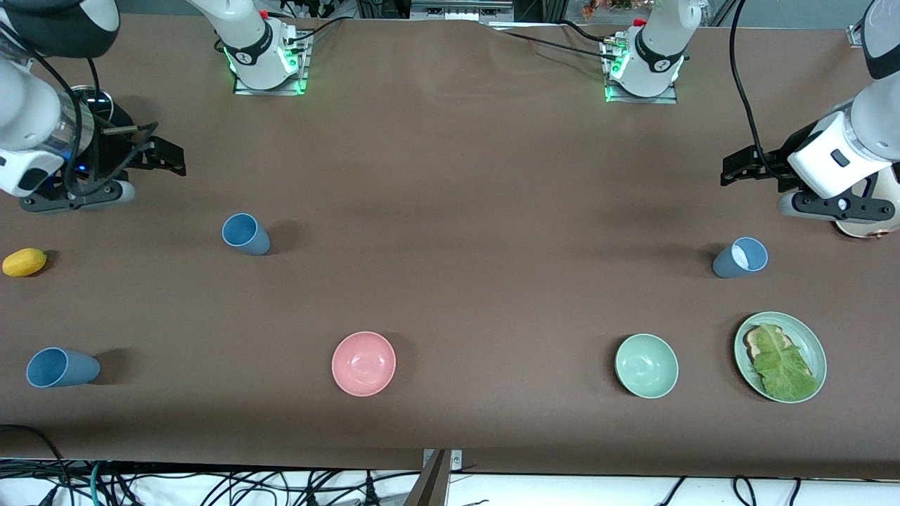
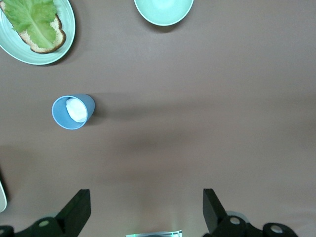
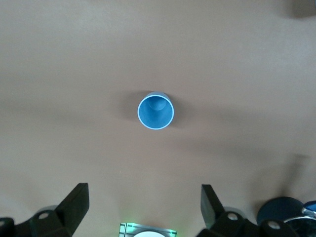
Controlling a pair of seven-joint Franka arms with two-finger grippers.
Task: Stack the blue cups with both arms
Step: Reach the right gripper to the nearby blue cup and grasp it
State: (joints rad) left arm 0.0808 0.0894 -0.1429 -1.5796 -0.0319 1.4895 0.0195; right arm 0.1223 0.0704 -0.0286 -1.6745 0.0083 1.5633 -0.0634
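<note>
My right gripper will go next to the nearest mid-blue cup and close on the cup's rim (image 1: 224, 235) (image 3: 173, 114), on the side that faces the yellow fruit.
Three blue cups stand upright on the brown table. A mid-blue cup (image 1: 246, 234) stands toward the right arm's end and shows in the right wrist view (image 3: 155, 110). Another mid-blue cup (image 1: 62, 367) stands nearer the front camera at that end. A greyer blue cup with a whitish inside (image 1: 740, 258) stands toward the left arm's end and shows in the left wrist view (image 2: 73, 111). My right gripper (image 1: 167, 157) (image 3: 143, 193) is open and empty above the table, apart from the first cup. My left gripper (image 1: 735, 172) (image 2: 146, 197) is open and empty, apart from the greyer cup.
A pink bowl (image 1: 363, 363) and a pale green bowl (image 1: 646, 365) (image 2: 164, 10) sit near the front edge. A green plate (image 1: 815, 348) (image 2: 66, 29) holds toast and lettuce. A yellow fruit (image 1: 24, 262) lies at the right arm's end. A cream object (image 1: 868, 226) sits under the left wrist.
</note>
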